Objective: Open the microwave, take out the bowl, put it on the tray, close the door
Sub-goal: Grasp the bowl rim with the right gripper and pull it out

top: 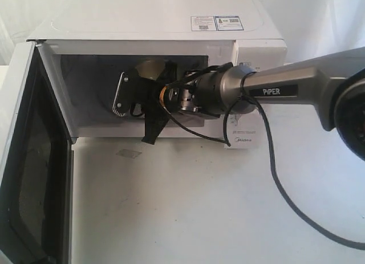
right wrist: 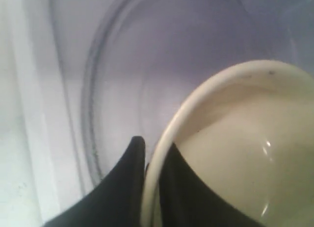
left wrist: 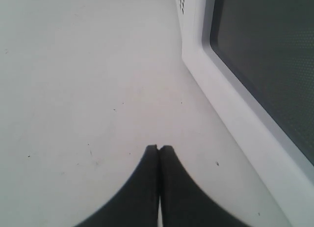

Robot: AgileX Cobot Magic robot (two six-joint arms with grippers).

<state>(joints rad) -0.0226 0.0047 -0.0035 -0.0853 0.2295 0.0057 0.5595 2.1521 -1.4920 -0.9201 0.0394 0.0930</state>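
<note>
I need to release the cream bowl with my right gripper on the white tabletop (top: 274, 204) in front of the microwave's knob panel.
The white microwave (top: 142, 19) stands with its door (top: 31, 161) swung wide to the left. My right arm reaches into the cavity, and my right gripper (top: 137, 94) hides most of the cream bowl (top: 149, 68). In the right wrist view this gripper (right wrist: 153, 151) is shut on the bowl's (right wrist: 235, 148) rim, one finger inside and one outside, over the glass turntable (right wrist: 113, 89). My left gripper (left wrist: 159, 147) is shut on nothing, low over the table beside the open door (left wrist: 230, 104). The tray is out of view.
The right arm's black cable (top: 279, 190) trails over the white tabletop (top: 188, 207) in front of the microwave. The arm covers much of the knob panel (top: 246, 139), where the logo and part of the lower knob show. The open door stands along the left side of the table.
</note>
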